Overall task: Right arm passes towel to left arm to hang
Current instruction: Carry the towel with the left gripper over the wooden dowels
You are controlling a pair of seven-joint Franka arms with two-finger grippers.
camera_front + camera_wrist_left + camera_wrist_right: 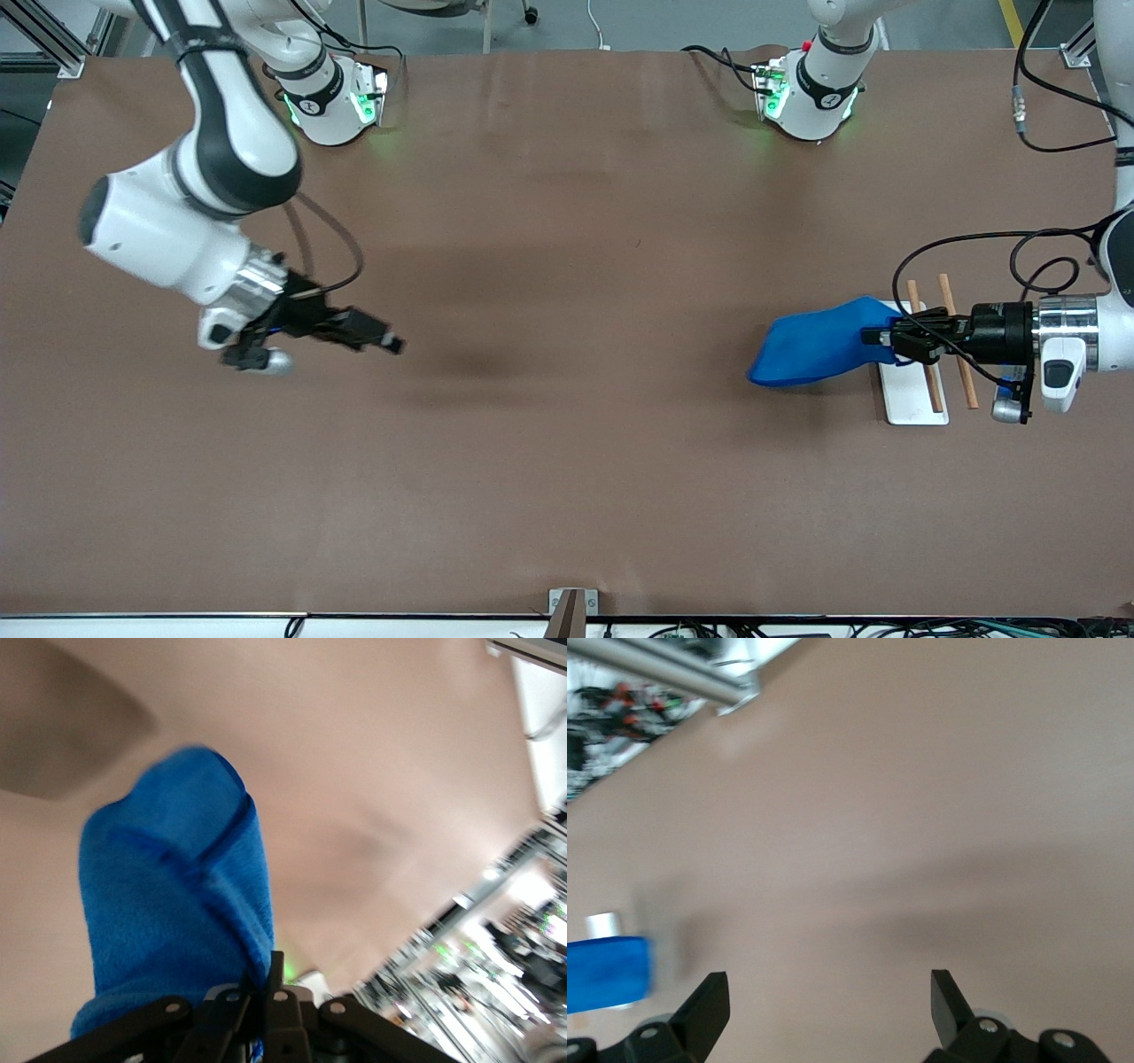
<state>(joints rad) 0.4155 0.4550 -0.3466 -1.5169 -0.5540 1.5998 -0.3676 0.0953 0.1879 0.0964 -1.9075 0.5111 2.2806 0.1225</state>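
The blue towel, now hanging over the table beside the rack, will come to rest across the thin wooden rods [927,356] above the white base of the rack, where I should release it from my left gripper.
The bright blue towel [815,350] hangs bunched in the air from my left gripper [873,338], which is shut on one edge of it. In the left wrist view the towel [168,895] droops away from the pinched fingertips of the left gripper [266,973]. The cloth hangs over the table beside the rack, and the gripper is over the rack's white base [912,394]. My right gripper [390,344] is open and empty, over bare table toward the right arm's end. The right wrist view shows the right gripper [828,992] with fingers wide apart and the towel [607,973] far off.
The rack has two thin wooden rods [961,354] on its white base, toward the left arm's end of the table. A black cable [974,266] loops above the left wrist. A small bracket [571,607] sits at the table edge nearest the front camera.
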